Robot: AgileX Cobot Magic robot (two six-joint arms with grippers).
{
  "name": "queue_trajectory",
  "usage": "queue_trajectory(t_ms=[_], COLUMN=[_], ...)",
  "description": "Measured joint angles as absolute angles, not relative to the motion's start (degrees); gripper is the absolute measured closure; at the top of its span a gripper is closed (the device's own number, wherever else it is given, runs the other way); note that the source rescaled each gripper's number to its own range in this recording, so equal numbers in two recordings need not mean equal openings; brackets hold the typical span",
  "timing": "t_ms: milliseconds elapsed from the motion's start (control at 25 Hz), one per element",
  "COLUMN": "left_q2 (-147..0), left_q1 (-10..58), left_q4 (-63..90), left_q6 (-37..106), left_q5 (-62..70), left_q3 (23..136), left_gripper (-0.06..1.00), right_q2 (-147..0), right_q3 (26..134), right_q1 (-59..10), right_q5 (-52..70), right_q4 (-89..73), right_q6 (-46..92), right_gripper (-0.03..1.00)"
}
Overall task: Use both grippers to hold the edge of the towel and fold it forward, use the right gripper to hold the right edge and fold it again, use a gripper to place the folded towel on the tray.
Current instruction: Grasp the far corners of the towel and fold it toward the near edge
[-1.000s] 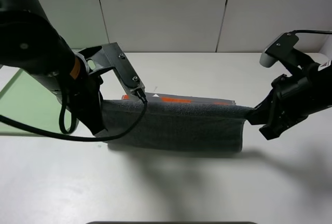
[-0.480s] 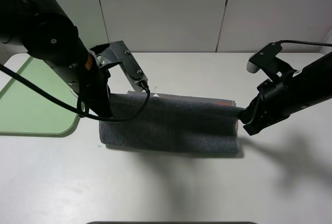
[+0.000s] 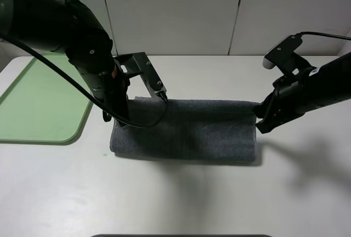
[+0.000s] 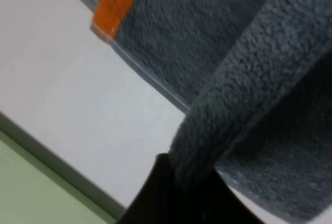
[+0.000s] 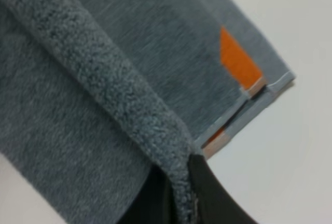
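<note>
Next, my left gripper lets go of the towel's edge at the lower layer's far corner [image 3: 135, 95], next to the orange patch.
The dark grey towel [image 3: 184, 130] lies folded in half on the white table, a flat band between both arms. My left gripper [image 3: 117, 119] is shut on the edge of the towel at its left corner, low over the cloth. In the left wrist view the hem [image 4: 228, 94] runs into the black fingers [image 4: 155, 198], above the lower layer with its orange patch [image 4: 111, 3]. My right gripper [image 3: 259, 119] is shut on the same hem at the right corner. The right wrist view shows the hem [image 5: 129, 110] pinched over an orange patch [image 5: 238, 60]. The light green tray [image 3: 33, 102] sits at the far left.
A pale panelled wall runs behind the table. The left arm's black cable [image 3: 148, 122] loops over the towel's left part. Bare white tabletop [image 3: 181, 193] lies in front of the towel, toward the camera. The tray's rim [image 4: 46, 156] shows beside the left gripper.
Both grippers carried the grey hem toward the wall and lowered it. The fold is still held up off the lower layer, and the orange patches are covered in the high view.
</note>
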State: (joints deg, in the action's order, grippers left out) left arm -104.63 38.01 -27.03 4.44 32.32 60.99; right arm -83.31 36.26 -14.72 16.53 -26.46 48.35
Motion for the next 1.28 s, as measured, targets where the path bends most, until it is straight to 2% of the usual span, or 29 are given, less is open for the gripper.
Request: queue_trajectory(t_ms=[360,880,960,1000,1040,1120,1160,1200,1240,1280], left_q2=[-105.23,-105.23,-105.23,-105.23,-105.23,-105.26,-105.38,-105.38,-105.38,-105.38], left_q1=[34.36,34.19,34.19,34.14,33.86,33.13,32.87,32.85,32.85,32.85], left_q4=[-27.06,-27.00,-27.00,-27.18,-27.78,-29.01,-29.31,-29.31,-29.24,-29.24], left_q6=[3.78,3.72,3.38,2.97,2.63,2.05,1.81,1.68,1.60,1.55], left_q5=[27.56,26.53,26.60,27.09,28.34,30.70,30.85,30.58,30.38,30.15], left_q3=[62.76,62.76,62.76,62.76,62.76,62.54,62.50,62.50,62.50,62.50], left_gripper=[0.94,0.94,0.89,0.83,0.72,0.44,0.26,0.14,0.07,0.02], right_q2=[-83.31,-83.31,-83.31,-83.31,-83.31,-83.31,-83.31,-83.31,-83.31,-83.31], right_q3=[36.26,35.85,35.72,35.72,35.67,35.55,35.55,35.55,35.55,35.55], right_q1=[-14.72,-14.72,-14.72,-14.72,-14.72,-14.36,-14.36,-14.36,-14.28,-14.28], right_q5=[12.48,10.44,10.44,10.44,10.21,9.58,9.38,9.09,8.53,7.92], right_q4=[-26.39,-26.38,-26.32,-26.19,-25.79,-25.37,-25.37,-25.37,-25.37,-25.37], right_q6=[48.35,48.35,48.35,48.14,48.09,47.92,47.92,47.79,47.73,47.62], right_gripper=[0.97,0.97,0.97,0.95,0.91,0.69,0.52,0.33,0.20,0.12])
